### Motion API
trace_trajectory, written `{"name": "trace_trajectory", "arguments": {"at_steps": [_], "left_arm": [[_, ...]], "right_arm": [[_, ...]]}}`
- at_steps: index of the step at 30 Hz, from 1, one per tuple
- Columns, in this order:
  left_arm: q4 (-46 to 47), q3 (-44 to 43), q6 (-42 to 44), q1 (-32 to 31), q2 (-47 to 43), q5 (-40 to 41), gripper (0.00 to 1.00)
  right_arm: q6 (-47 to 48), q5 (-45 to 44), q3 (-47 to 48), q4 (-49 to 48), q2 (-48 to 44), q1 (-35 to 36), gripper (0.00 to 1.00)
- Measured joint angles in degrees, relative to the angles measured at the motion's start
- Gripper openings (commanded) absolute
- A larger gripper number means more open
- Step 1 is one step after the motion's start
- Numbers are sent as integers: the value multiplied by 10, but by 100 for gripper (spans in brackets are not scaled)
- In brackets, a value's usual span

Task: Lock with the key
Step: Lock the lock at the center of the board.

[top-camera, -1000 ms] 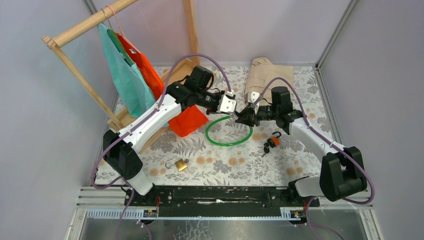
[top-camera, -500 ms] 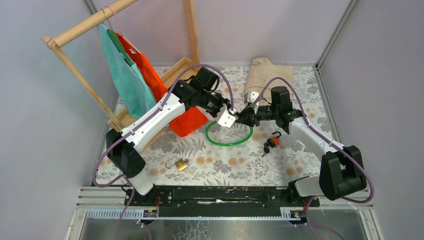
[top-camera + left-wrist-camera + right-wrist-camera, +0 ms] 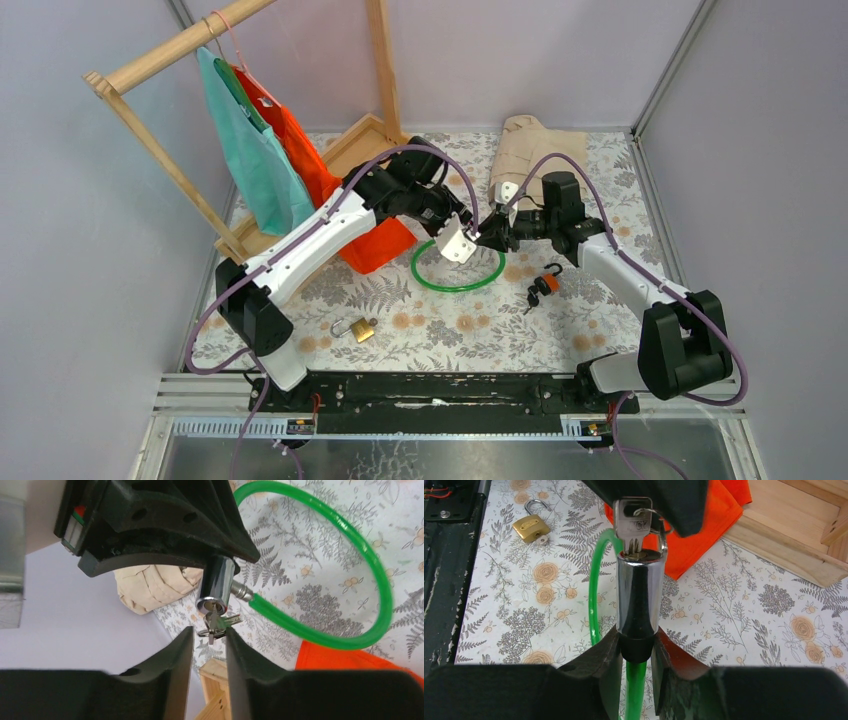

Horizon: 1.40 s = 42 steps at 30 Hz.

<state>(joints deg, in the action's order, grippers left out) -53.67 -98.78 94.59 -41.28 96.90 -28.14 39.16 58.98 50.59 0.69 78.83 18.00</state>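
Note:
Next, my left gripper opens, rolls back and grips the key's head point(image 3: 632, 518) before it turns the key, because it is rolled far over at the cylinder's keyhole.
A green cable lock point(image 3: 440, 283) is held looped above the floral table. My right gripper point(image 3: 636, 640) is shut on its chrome cylinder point(image 3: 638, 590) and holds it raised, also seen in the left wrist view point(image 3: 216, 587). A silver key point(image 3: 630, 520) on a ring sits in the cylinder's keyhole. My left gripper point(image 3: 209, 632) is open, its tips on either side of the key point(image 3: 215, 623) without clamping it. One left finger point(image 3: 674, 500) is beside the key's head. In the top view the left gripper point(image 3: 468, 238) meets the right gripper point(image 3: 490, 238) tip to tip.
A brass padlock point(image 3: 358, 328) lies open near the front left. An orange padlock with keys point(image 3: 543, 284) lies right of the cable. A wooden rack point(image 3: 150, 65) holds teal and orange cloths at the back left. A beige cloth point(image 3: 530, 145) lies at the back.
My left gripper, already at the key, has turned in place and opened its fingers. The right gripper has held the cylinder still.

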Motion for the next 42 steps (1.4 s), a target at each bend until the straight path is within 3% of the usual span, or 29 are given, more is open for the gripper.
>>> {"name": "trace_trajectory", "arguments": {"at_steps": [6, 9, 18, 29, 42], "left_arm": [[2, 18, -39, 0, -6, 22, 66], [2, 41, -72, 3, -17, 25, 71], [35, 83, -262, 12, -68, -8, 74], [219, 140, -681, 12, -104, 52, 69], [289, 134, -889, 12, -88, 130, 67]], "right_arm": [[0, 6, 0, 4, 0, 1, 0], [0, 6, 0, 8, 0, 1, 0], [-3, 5, -1, 41, 1, 2, 0], [-71, -17, -16, 17, -5, 3, 0], [-132, -150, -21, -3, -61, 6, 0]]}}
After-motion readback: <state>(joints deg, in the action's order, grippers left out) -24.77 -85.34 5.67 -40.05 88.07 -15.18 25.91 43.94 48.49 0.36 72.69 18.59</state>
